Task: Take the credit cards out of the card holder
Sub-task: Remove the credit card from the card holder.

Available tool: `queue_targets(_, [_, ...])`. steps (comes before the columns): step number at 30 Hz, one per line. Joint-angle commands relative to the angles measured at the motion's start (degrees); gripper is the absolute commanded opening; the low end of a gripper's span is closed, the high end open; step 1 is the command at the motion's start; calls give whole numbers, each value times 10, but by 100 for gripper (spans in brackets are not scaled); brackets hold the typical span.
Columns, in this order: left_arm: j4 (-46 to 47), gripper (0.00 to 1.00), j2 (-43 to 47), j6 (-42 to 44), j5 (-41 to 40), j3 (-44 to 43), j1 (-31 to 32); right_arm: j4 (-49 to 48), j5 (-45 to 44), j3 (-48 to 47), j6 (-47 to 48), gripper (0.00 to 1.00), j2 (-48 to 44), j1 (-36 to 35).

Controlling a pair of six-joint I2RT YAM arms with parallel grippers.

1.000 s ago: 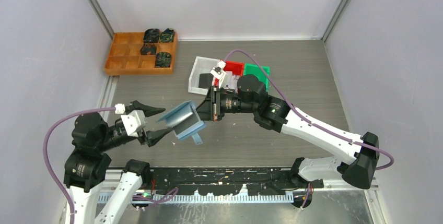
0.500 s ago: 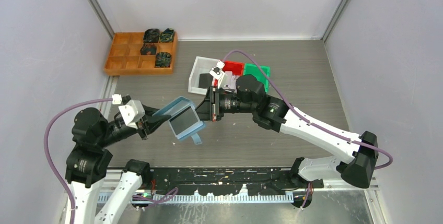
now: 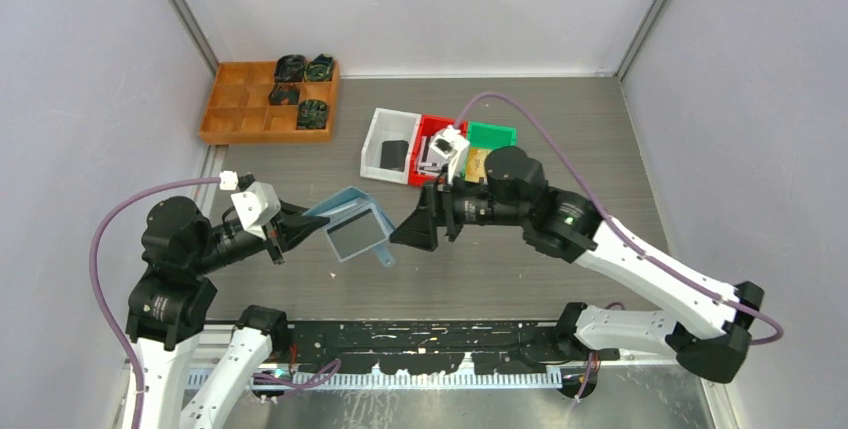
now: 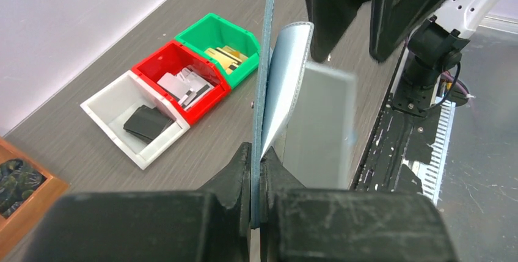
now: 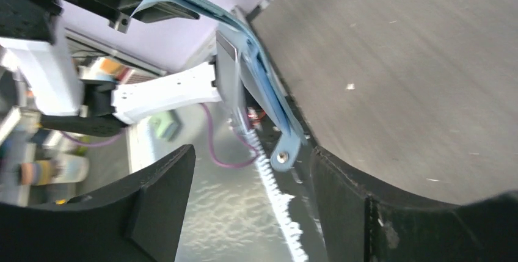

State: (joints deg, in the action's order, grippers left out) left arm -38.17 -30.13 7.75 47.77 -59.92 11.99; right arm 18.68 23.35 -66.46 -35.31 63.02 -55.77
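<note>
My left gripper pinches only the edge of the card holder's flap. My right gripper will hold the card holder while my left gripper takes the grey panel [image 3: 355, 235].
The slate-blue card holder [image 3: 352, 229] hangs open above the table, and my left gripper [image 3: 303, 225] is shut on the edge of its flap. In the left wrist view the jaws [image 4: 256, 159] pinch that thin blue edge, and the holder [image 4: 286, 85] stands up beyond them. My right gripper [image 3: 402, 233] is open just right of the holder and apart from it. Its wrist view shows the holder [image 5: 253, 85] and its small tab [image 5: 284, 155] ahead of the spread gripper [image 5: 250, 204]. Gold credit cards [image 4: 225, 56] lie in the green bin [image 4: 194, 33]. No card shows inside the holder.
A white bin [image 3: 375, 139] with a black item, a red bin [image 3: 432, 127] with grey items and the green bin [image 3: 492, 131] stand side by side behind the arms. A wooden compartment tray [image 3: 225, 109] with dark objects sits at the back left.
The left gripper moved in and shut on the holder's flap. The right gripper let go of the holder, opened, and drew back to the right.
</note>
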Motion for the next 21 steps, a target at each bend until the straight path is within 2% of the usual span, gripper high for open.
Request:
queue_targets(1, [-4,0,-5,17,31,-31,1,132,-69,-72,151,75,-53,15])
queue_targets(5, [-28,0,-13,27,69,-36,1,98,-16,-82,157,75,-59,15])
queue_targets(13, [-80,0,-51,4,128,-70,1,41,85,-121,139,71,42,-15])
queue_targets(17, [-113,0,-59,12,143,-83,1,38,102,-156,144,66,85,-29])
queue_targets(21, [-133,0,-66,16,158,-89,1,30,109,-181,143,57,119,-41])
